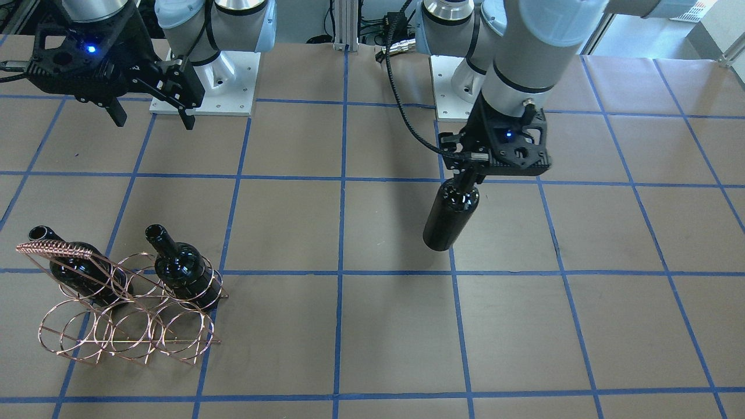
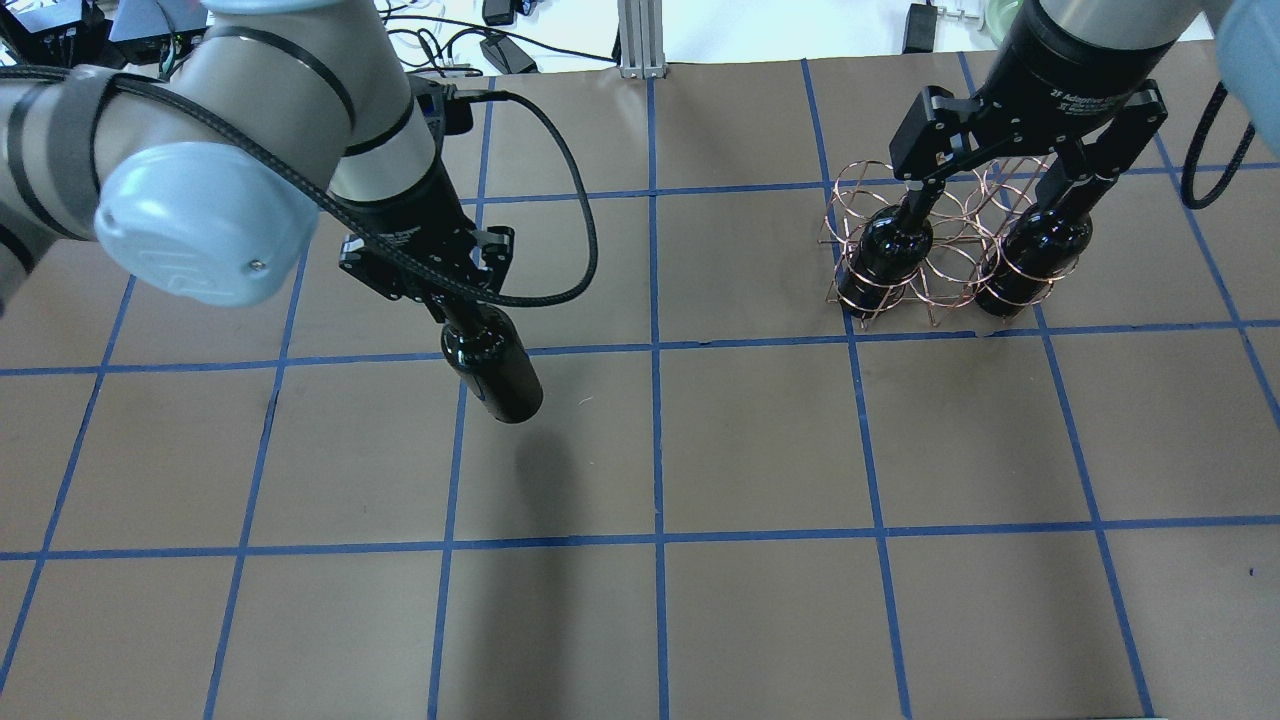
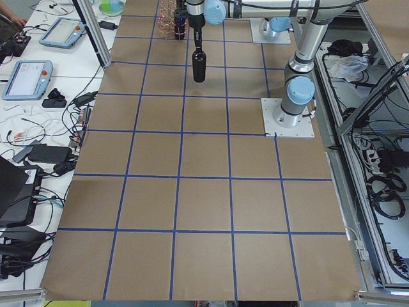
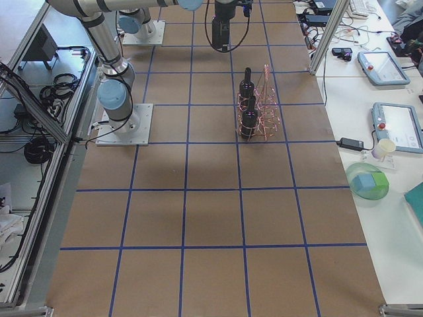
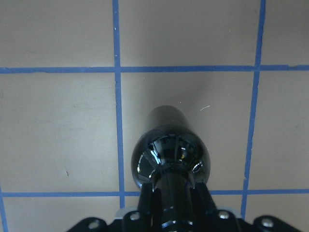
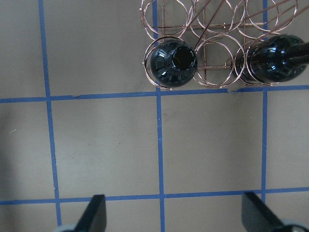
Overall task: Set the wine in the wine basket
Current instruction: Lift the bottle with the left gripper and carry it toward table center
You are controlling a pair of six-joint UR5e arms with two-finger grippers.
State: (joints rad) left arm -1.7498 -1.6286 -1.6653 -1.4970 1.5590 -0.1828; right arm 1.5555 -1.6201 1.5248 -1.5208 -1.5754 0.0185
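Observation:
My left gripper will stand the black wine bottle in the tape square (image 1: pixel 389 203) (image 5: pixel 194 158) beneath it, near the edge that faces the arm bases.
My left gripper (image 1: pixel 469 173) is shut on the neck of a glossy black wine bottle (image 1: pixel 451 216) and holds it hanging above the table; it also shows in the overhead view (image 2: pixel 492 372) and the left wrist view (image 5: pixel 170 151). The copper wire wine basket (image 1: pixel 119 329) stands far off on the table, also in the overhead view (image 2: pixel 940 275). Two look-alike black bottles (image 1: pixel 187 272) (image 1: pixel 81 270) sit in its end rings. The ring between them holds nothing. My right gripper (image 2: pixel 995 195) is open and empty, high above the basket.
The table is brown paper with a blue tape grid (image 2: pixel 655 345). The two arm bases (image 1: pixel 204 87) (image 1: pixel 460 81) stand on its robot side. Side benches hold tablets (image 3: pixel 25 77) and cables. A cable loop (image 2: pixel 570 200) hangs from the left arm.

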